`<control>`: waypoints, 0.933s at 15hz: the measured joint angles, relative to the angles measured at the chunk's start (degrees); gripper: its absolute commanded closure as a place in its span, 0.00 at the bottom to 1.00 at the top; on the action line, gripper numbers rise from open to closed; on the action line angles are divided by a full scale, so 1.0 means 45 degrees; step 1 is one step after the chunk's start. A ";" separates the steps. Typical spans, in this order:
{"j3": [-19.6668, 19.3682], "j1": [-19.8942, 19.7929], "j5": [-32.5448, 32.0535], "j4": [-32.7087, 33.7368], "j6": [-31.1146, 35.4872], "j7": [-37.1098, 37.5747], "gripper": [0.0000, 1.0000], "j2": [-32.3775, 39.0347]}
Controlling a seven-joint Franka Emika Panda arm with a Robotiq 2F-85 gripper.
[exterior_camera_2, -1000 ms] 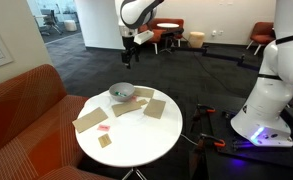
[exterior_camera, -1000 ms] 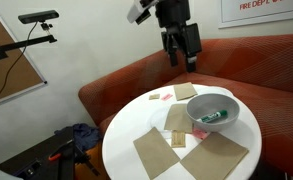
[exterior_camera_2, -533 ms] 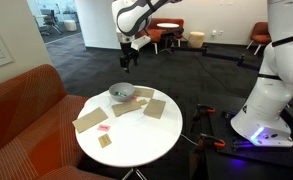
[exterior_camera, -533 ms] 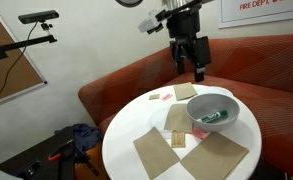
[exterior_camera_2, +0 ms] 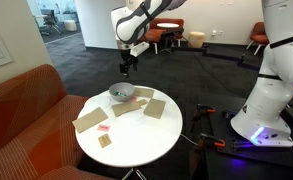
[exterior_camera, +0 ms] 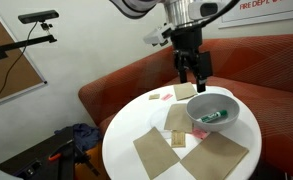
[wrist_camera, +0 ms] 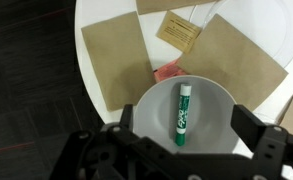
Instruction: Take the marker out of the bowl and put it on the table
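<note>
The marker is inside the bowl. My gripper should close on the marker's body [exterior_camera: 220, 115] [wrist_camera: 181, 128] next to its green cap, leaving the marker's white end free.
The marker [wrist_camera: 182, 113], white with a green cap and green markings, lies inside the pale grey-white bowl [wrist_camera: 212, 104]. In the wrist view it points along the bowl's middle. The bowl stands near the edge of the round white table [exterior_camera: 136, 118] and shows in both exterior views [exterior_camera: 226, 103] [exterior_camera_2: 122, 92]. The marker also shows in an exterior view [exterior_camera: 212, 116]. My gripper [wrist_camera: 185, 115] is open and empty, with its jaws spread wide. It hangs in the air above the bowl [exterior_camera: 193, 72] [exterior_camera_2: 124, 69].
Several tan paper squares [wrist_camera: 116, 60] lie on the table, and a small pink scrap [wrist_camera: 168, 72] lies beside the bowl. A red-brown curved sofa [exterior_camera: 136, 75] wraps behind the table. A camera on a stand [exterior_camera: 36, 18] and a white robot base [exterior_camera_2: 266, 100] stand nearby.
My gripper has come down and moved toward the bowl. The marker, bowl and papers have not moved.
</note>
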 measured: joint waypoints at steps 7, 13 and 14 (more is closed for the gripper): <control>0.0074 0.0017 0.0021 0.0966 0.1337 0.0000 0.00 0.1863; 0.0208 0.0011 0.0310 0.2691 0.1397 -0.0001 0.00 0.3438; 0.0226 0.0010 0.0328 0.3005 0.1395 -0.0001 0.00 0.3721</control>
